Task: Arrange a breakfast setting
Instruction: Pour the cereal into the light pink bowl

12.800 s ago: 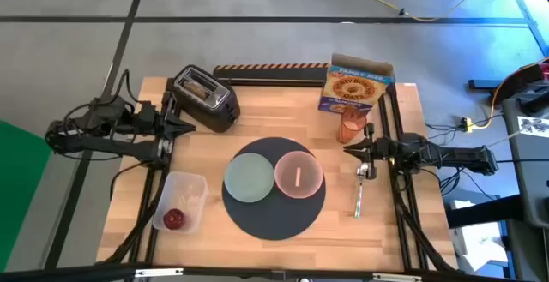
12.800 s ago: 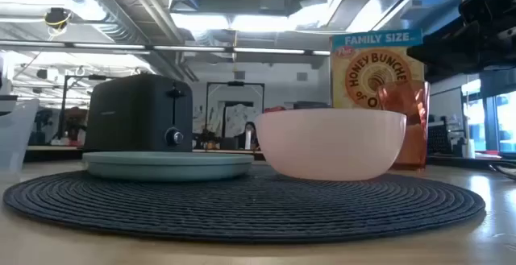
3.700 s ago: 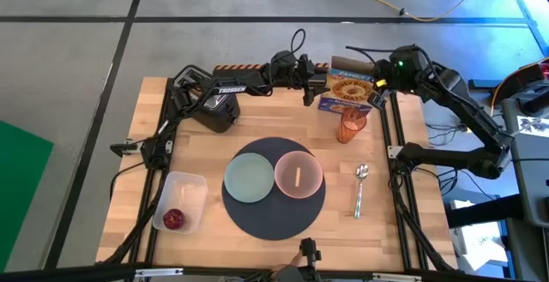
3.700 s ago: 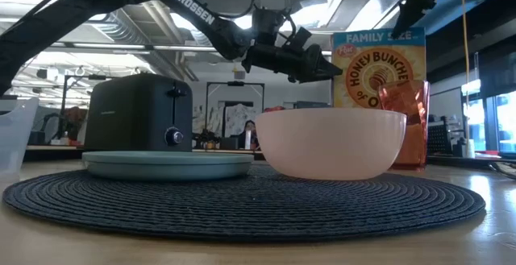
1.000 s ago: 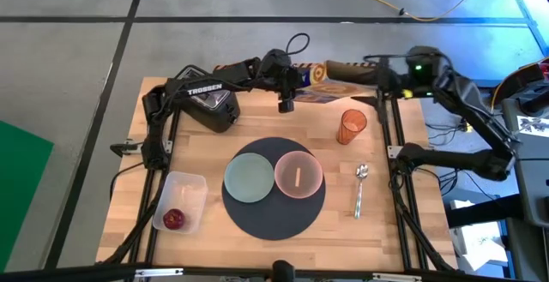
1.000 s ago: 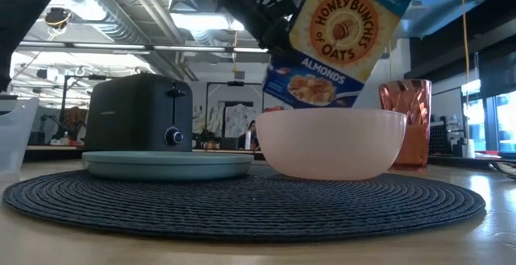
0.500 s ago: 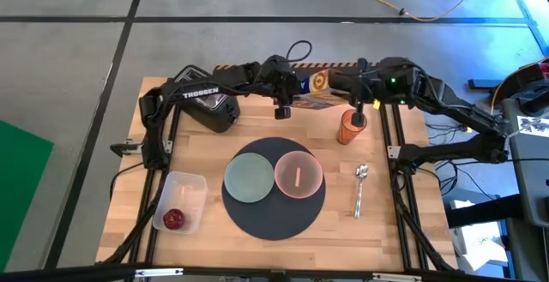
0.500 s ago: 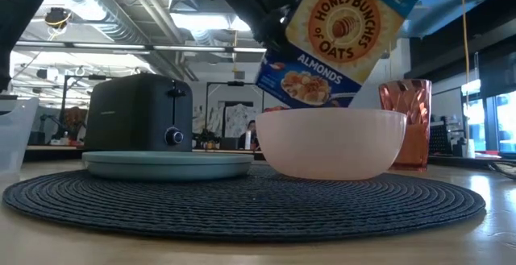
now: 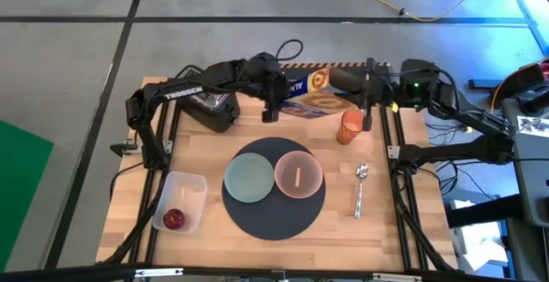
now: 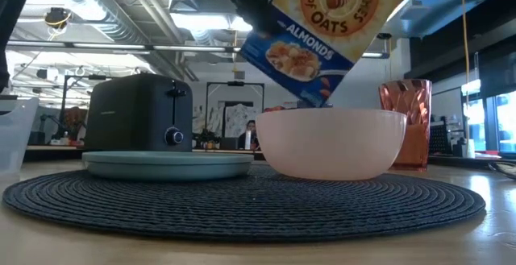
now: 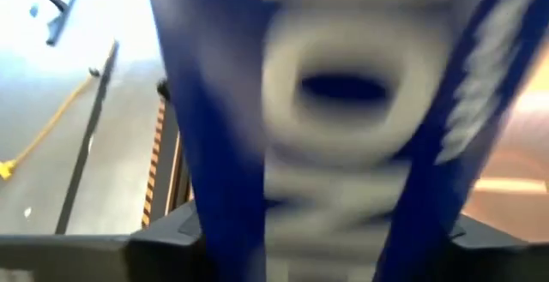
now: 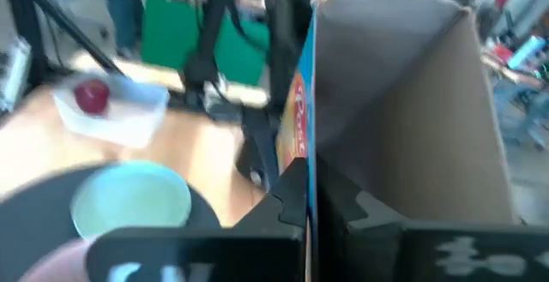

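Note:
The cereal box's open end is pinched in my right gripper, so my left gripper will take over at the box's bottom end [image 9: 297,87] before the pour into the pink bowl.
A blue cereal box [image 9: 313,93] hangs tilted in the air over the table's far side, above the pink bowl [image 10: 334,144] in the low view. My right gripper [image 9: 347,83] is shut on its open top end. My left gripper [image 9: 271,102] is at the box's bottom end, and the box [image 11: 343,102] fills the left wrist view. On the round dark mat [image 9: 274,218] sit the pale green plate [image 9: 250,178] and the bowl [image 9: 298,176]. The orange cup [image 9: 350,127] stands below the box. The spoon [image 9: 359,189] lies to the right of the mat. My right gripper pinches the front wall's edge at the box's open mouth [image 12: 306,158], one finger inside the box and one outside on the printed face. It comes level from the table's right. The box is lifted clear of the table and its top leans toward the right arm.
The black toaster [image 9: 213,106] stands at the far left under the left arm. A clear tub [image 9: 182,198] holding a red fruit [image 9: 174,220] sits at the near left. Bare wood shows along the near edge and to the right of the spoon.
My right gripper has come from the far right toward the table's left, onto the box's open end. My left gripper has moved toward the left edge. The box has gone with them, risen in the low view and tipped further over.

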